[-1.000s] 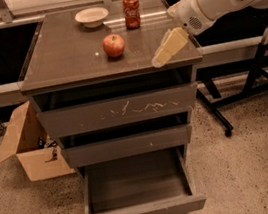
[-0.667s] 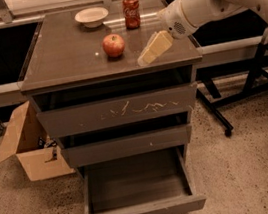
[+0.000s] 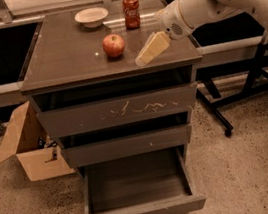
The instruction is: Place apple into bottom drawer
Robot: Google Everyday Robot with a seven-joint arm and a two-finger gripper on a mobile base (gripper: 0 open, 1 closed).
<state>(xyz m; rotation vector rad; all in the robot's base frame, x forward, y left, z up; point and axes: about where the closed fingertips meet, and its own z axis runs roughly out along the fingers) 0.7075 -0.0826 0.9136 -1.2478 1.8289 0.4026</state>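
The apple in front of the white bowl is next, so next my gripper moves over to it and closes around the apple's sides (image 3: 116, 47).
The apple (image 3: 113, 45), small, round and red with yellowish patches, sits on the cabinet top (image 3: 60, 55) near its middle. My gripper (image 3: 142, 59) hangs over the cabinet top just right of the apple, a short gap away, pointing down and left; nothing is in it. The bottom drawer (image 3: 140, 213) is pulled out, showing a wide shallow grey interior with nothing inside. The scratched top drawer (image 3: 119, 112) and the middle drawer (image 3: 127, 145) are pushed in.
A red soda can (image 3: 131, 11) and a white bowl (image 3: 91, 17) stand at the back of the cabinet top. An open cardboard box (image 3: 29, 146) sits on the floor at left. Chair bases and legs (image 3: 253, 90) stand at right.
My gripper has moved left across the cabinet top, from near the right edge to close beside the apple. The apple and drawers have not moved.
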